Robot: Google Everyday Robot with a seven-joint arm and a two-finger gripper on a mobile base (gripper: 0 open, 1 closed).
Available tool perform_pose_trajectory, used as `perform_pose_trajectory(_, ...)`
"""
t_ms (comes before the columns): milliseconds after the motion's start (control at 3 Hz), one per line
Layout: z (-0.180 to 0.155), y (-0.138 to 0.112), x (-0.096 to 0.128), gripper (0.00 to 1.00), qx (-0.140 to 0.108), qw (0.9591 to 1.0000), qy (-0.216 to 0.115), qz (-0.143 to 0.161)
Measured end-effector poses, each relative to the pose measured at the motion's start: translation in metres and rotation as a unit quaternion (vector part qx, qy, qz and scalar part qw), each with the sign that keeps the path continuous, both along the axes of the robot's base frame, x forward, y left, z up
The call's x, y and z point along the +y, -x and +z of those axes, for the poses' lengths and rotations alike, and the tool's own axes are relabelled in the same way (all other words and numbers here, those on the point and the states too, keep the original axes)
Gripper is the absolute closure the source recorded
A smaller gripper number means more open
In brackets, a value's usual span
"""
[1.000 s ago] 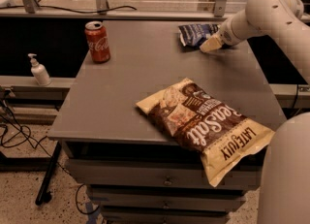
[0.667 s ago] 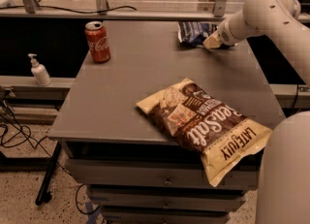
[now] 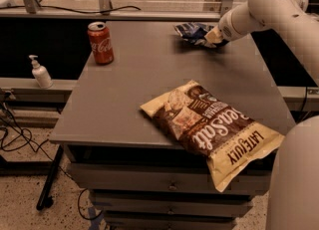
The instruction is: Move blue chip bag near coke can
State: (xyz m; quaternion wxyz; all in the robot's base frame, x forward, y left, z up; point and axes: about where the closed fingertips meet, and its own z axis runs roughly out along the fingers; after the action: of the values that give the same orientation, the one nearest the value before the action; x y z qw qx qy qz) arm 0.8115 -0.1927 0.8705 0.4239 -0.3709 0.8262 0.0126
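Next, I let go of the blue chip bag on the grey table (image 3: 131, 52), close against the side of the coke can that faces the arm.
The blue chip bag (image 3: 191, 30) is small, dark blue and crinkled, at the far right of the grey table (image 3: 139, 79). My gripper (image 3: 211, 37) is at the bag's right end, shut on it, and holds it just above the tabletop with a shadow under it. The white arm reaches in from the right. The coke can (image 3: 100, 43) stands upright, red with a silver top, near the table's far left edge, well to the left of the bag.
A large cream-and-brown "Sea Salt" chip bag (image 3: 212, 129) lies at the table's front right, overhanging the front edge. A white pump bottle (image 3: 40, 72) stands on a ledge left of the table. Cables (image 3: 15, 137) lie on the floor at left.
The gripper and the blue chip bag have moved together slightly left and up off the table. The can and the large bag have not moved.
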Motion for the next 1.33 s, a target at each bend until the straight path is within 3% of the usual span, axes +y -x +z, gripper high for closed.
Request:
perform_pose_trajectory(333,0.025,0.024,0.044,1.00,-0.021,0.9977,-0.005,0.064)
perform_pose_trajectory(667,0.038,0.053,0.095,1.00,-0.041,0.9895,0.009,0.138)
perform_pose_trajectory(1000,0.038,0.072,0.136,1.00,-0.062,0.9794,0.021,0.191)
perform_pose_trajectory(1333,0.030,0.084,0.170,1.00,-0.080,0.9706,0.027,0.225)
